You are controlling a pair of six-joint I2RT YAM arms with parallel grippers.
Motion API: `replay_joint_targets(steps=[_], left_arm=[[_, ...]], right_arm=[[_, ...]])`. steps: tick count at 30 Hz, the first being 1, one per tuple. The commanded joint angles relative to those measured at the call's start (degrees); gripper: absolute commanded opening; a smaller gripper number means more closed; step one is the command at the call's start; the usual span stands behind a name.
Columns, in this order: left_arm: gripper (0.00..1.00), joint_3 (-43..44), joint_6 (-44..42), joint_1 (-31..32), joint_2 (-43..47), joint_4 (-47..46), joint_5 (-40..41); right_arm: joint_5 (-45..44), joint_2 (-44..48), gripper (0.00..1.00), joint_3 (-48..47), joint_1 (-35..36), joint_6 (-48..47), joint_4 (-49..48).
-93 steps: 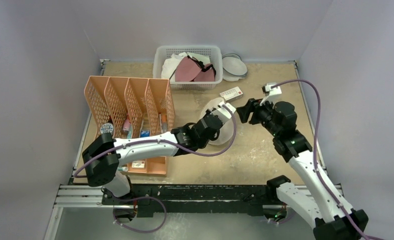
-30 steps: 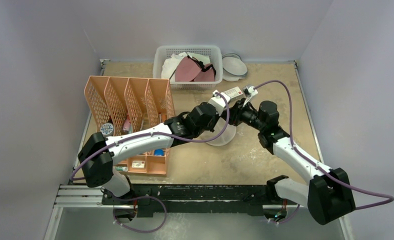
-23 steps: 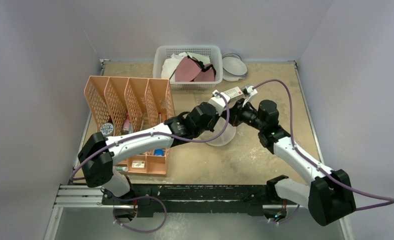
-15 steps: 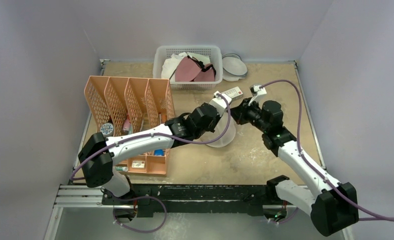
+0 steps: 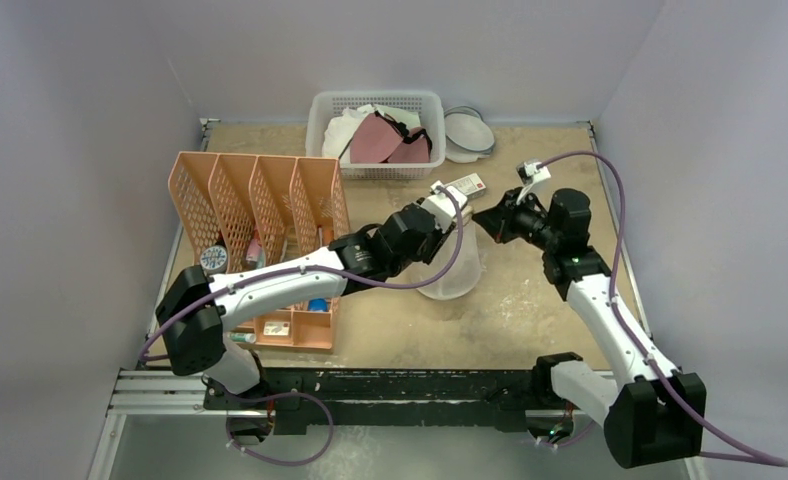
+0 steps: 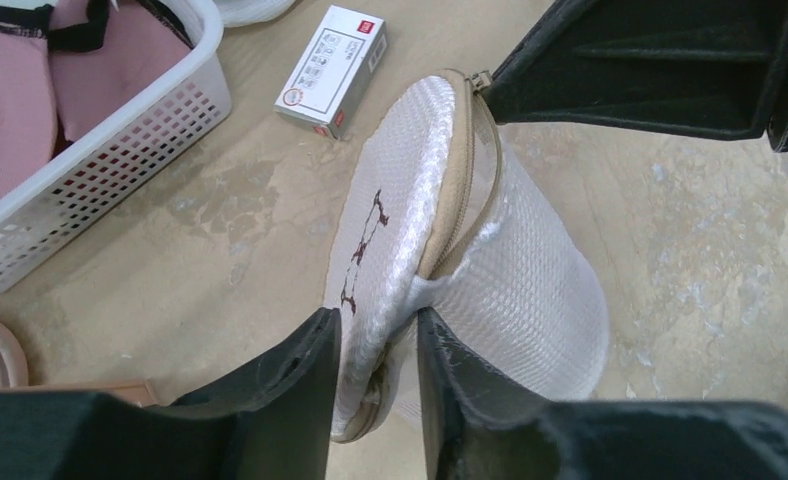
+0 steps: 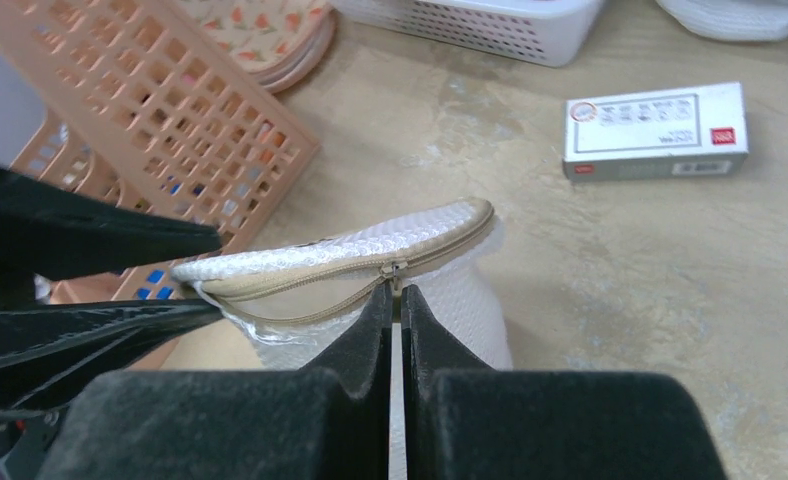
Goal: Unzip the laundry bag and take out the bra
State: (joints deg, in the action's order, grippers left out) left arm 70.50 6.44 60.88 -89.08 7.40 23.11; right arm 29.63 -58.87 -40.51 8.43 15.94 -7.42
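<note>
The mesh is puckered between my left gripper's fingers below the zip's gap, so they should open and pinch the laundry bag's rim (image 6: pixel 374 338) before I unzip further.
The laundry bag (image 5: pixel 450 272) is a white mesh dome propped on its edge at mid-table, its flat face (image 6: pixel 380 215) carrying a small dark mark. My left gripper (image 6: pixel 375 325) straddles the lower rim, one finger on the flat face and the other on the puckered mesh, gripping it. My right gripper (image 7: pixel 398 290) is shut on the zip pull (image 7: pixel 398 272) at the bag's top edge, and it sits just right of the bag (image 5: pixel 478 218). The beige zip (image 7: pixel 320 280) gapes open along part of the rim. The bra is in the basket at the back.
At the back stands a white basket (image 5: pixel 375 97) holding the rose-mauve bra (image 5: pixel 375 138), with blue-rimmed white mesh bags (image 5: pixel 467 132) beside it. A small white box (image 5: pixel 463 185) lies just behind the bag. An orange file rack (image 5: pixel 255 215) fills the left side.
My right gripper shut on the zip pull and drew back to the right, parting the zip. The left jaws have widened slightly around the rim, and the bag stands more upright.
</note>
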Motion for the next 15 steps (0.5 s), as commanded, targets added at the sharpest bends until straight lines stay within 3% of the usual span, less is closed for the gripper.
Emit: replay_joint_targets(steps=[1, 6, 15], left_arm=[[0.38, 1.9, 0.5, -0.1, 4.0, -1.9, -7.0], [0.41, 1.5, 2.6, -0.2, 5.1, -3.7, -11.2], [0.42, 2.7, 4.5, -0.5, 3.8, -2.6, -5.8]], right_arm=[[9.9, 3.5, 0.0, -1.1, -0.2, -2.5, -4.9], [13.6, 2.7, 0.0, -1.4, 0.8, -1.3, -5.6], [11.6, 0.7, 0.0, -3.0, 7.5, 0.0, -6.9]])
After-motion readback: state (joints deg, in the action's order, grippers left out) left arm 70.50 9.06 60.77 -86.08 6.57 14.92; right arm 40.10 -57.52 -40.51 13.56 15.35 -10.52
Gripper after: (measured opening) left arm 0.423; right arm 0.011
